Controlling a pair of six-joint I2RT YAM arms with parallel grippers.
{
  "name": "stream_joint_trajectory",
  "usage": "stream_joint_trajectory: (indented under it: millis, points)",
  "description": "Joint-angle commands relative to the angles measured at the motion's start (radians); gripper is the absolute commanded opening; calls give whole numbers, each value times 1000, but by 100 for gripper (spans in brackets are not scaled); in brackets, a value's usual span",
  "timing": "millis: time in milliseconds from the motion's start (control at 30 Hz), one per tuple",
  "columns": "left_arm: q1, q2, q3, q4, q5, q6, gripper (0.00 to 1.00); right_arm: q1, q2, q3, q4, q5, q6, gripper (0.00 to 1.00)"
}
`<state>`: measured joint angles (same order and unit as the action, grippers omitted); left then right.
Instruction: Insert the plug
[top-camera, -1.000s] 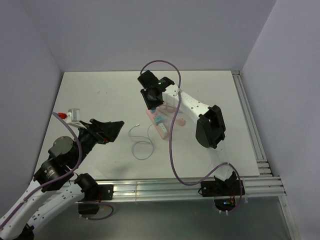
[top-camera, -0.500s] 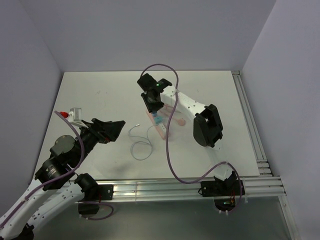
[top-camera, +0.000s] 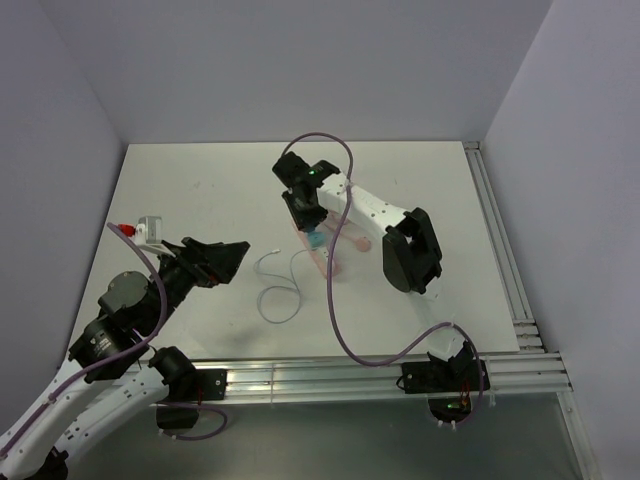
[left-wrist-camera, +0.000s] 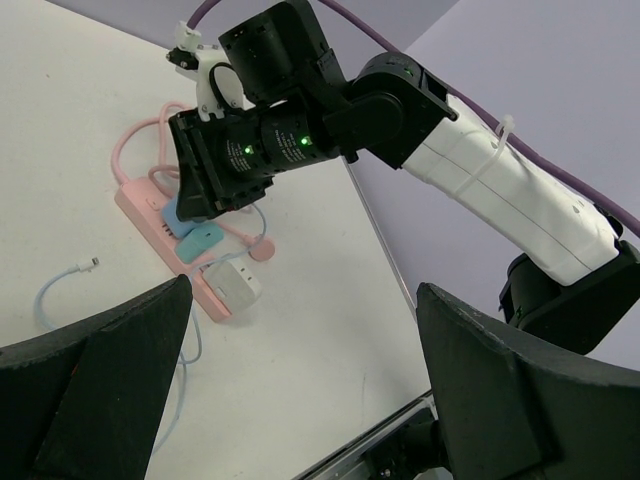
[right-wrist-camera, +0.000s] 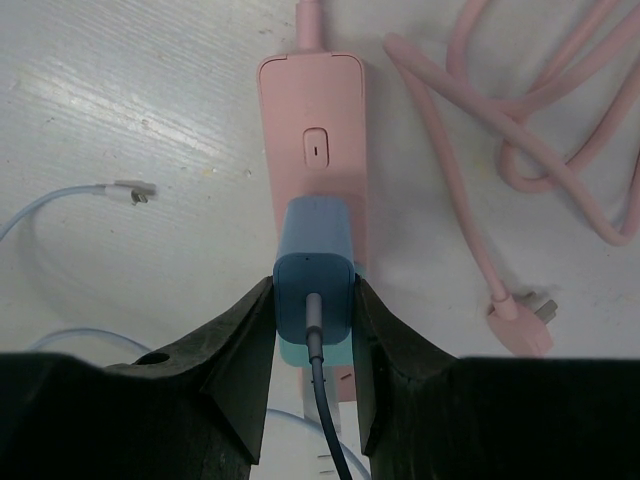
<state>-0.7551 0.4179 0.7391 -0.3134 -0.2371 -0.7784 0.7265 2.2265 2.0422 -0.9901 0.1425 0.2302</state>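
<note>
My right gripper should release the plug in the pink power strip (top-camera: 311, 234) (right-wrist-camera: 318, 252), between the power strip's switch and the teal piece.
My right gripper (right-wrist-camera: 313, 300) is shut on the plug (right-wrist-camera: 313, 262), a small blue block with a thin wire trailing toward the camera. It holds the plug upright over the middle of the pink power strip (right-wrist-camera: 315, 110), touching or just above it. A paler teal piece (right-wrist-camera: 300, 352) shows right under the plug. In the left wrist view the right gripper (left-wrist-camera: 200, 190) stands over the strip (left-wrist-camera: 145, 212), with a teal piece (left-wrist-camera: 203, 238) beside it. My left gripper (top-camera: 222, 260) is open and empty, well left of the strip.
The strip's pink cord (right-wrist-camera: 520, 150) coils to the right and ends in a pink plug (right-wrist-camera: 520, 325). A white adapter (left-wrist-camera: 237, 285) sits in the strip's near end. A loose pale cable (top-camera: 275, 290) with a small connector (right-wrist-camera: 130, 190) lies left of the strip.
My right gripper has shifted slightly nearer and lower over the strip with the plug in it. The left arm has not moved.
</note>
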Motion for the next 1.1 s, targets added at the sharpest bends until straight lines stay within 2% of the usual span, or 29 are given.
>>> stream_joint_trajectory:
  millis: [0,633,967,1067]
  points:
    - [0,-18,-4,20,-1,18,100,17,16,39,-39,12,14,0]
    - [0,-16,-6,14,4,16,99,19,62,27,-35,40,43,0]
    - [0,-16,-7,10,2,19,100,-21,47,-204,91,26,50,0]
    - [0,-16,-10,16,7,21,99,-36,80,-211,94,23,46,0]
